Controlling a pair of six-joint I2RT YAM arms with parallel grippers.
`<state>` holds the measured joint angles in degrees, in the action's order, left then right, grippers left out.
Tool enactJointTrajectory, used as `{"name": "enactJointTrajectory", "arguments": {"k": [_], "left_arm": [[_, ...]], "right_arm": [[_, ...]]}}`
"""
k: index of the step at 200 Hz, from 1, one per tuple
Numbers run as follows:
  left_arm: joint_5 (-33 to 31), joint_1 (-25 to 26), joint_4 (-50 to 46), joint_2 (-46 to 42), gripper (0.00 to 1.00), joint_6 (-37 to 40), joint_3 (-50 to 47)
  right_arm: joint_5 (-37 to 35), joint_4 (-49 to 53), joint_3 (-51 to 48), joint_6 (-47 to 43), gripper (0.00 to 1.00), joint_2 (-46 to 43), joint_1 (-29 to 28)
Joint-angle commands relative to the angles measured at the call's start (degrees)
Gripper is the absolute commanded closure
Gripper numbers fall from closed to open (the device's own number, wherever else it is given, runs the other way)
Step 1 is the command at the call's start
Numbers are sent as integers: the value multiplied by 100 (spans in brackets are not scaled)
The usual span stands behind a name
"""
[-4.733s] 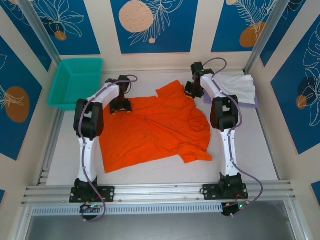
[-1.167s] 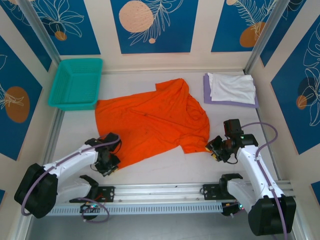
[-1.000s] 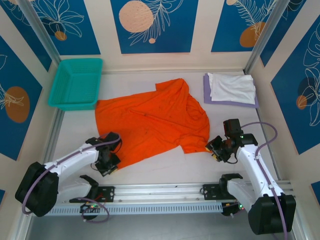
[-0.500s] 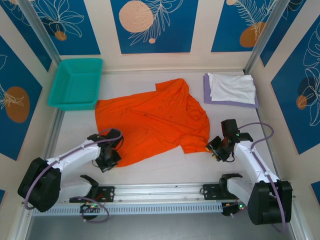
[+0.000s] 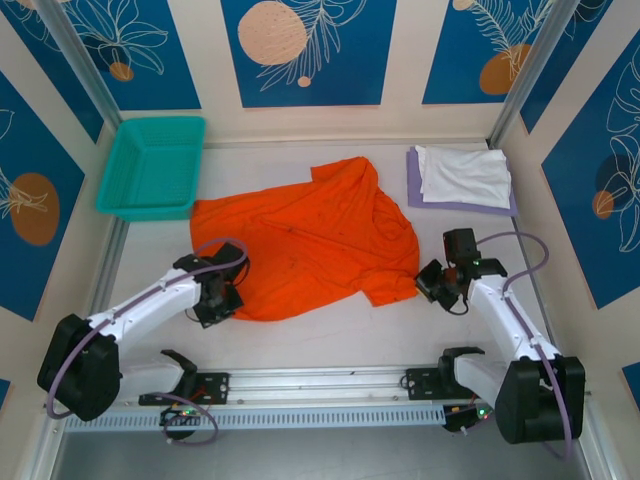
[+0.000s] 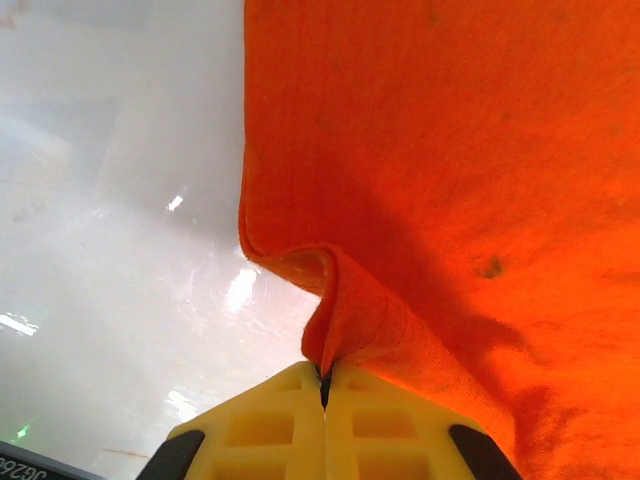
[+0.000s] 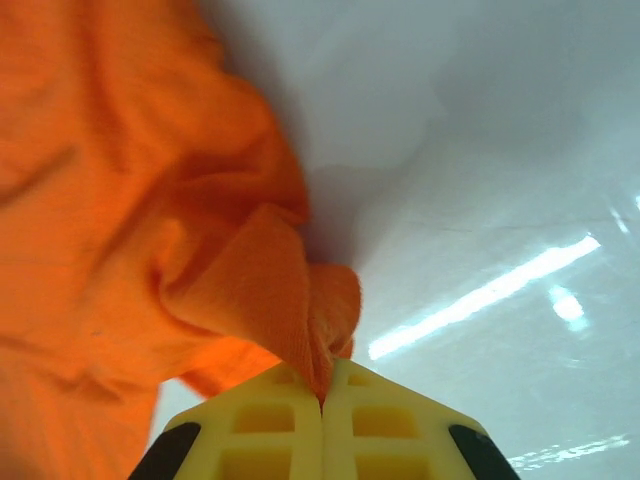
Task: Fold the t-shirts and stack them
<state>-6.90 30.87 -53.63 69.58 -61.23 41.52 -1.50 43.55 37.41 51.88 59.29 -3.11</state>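
Next, I let go of the orange t-shirt's corner with my right gripper a little inward, on the table (image 5: pixel 384 298) along the shirt's near edge.
The orange t-shirt (image 5: pixel 310 245) lies spread and wrinkled across the middle of the table. My left gripper (image 5: pixel 222 297) is shut on its near left hem; in the left wrist view the cloth (image 6: pixel 440 180) rises from between the yellow fingers (image 6: pixel 270 425). My right gripper (image 5: pixel 428 283) is shut on the shirt's near right corner, and in the right wrist view the bunched cloth (image 7: pixel 240 290) is pinched between the yellow fingers (image 7: pixel 380 425). The white t-shirt (image 5: pixel 464 175) lies folded on top of the folded lavender t-shirt (image 5: pixel 414 186) at the back right.
A teal mesh basket (image 5: pixel 152 165) stands at the back left. The metal rail (image 5: pixel 320 380) with both arm bases runs along the near edge. Patterned walls close in the back and both sides.
The right gripper has shut on the shirt's near right corner. Both grippers have moved towards the near edge and now hold the shirt's near side.
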Motion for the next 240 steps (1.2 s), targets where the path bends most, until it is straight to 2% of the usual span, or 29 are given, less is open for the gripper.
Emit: {"name": "enactJointTrajectory", "arguments": {"k": [1, 58, 80, 99, 119, 149, 165, 204, 240], "left_arm": [[-383, -33, -413, 2, 100, 305, 396], [-962, -35, -883, 53, 100, 1000, 1698], [-1105, -34, -1028, 89, 100, 1151, 1919], [-1130, -30, -1112, 45, 100, 1275, 1923], [-1215, -30, -1218, -19, 100, 1416, 1897], [-1411, -35, -1384, -42, 100, 1670, 2073], [-1484, -32, -1456, -8, 100, 1774, 2272], [-1630, -37, -1570, 183, 100, 2090, 2783], [-1574, -32, -1563, 357, 100, 2202, 3019]], "right_arm": [[66, 284, 635, -227, 100, -136, -133], [-132, 721, 2111, -475, 100, 278, -496], [-423, 1095, 2570, -507, 100, 655, -887], [-767, 1348, 2835, -536, 99, 1001, -1451], [-563, 1522, 2650, -311, 95, 1359, -1881], [-202, 1407, 1630, 197, 90, 1424, -2286], [-280, 1397, 1311, 284, 87, 1242, -2169], [-247, 1199, 971, 248, 58, 654, -1200], [72, 768, 762, -170, 52, 725, -524]]}}
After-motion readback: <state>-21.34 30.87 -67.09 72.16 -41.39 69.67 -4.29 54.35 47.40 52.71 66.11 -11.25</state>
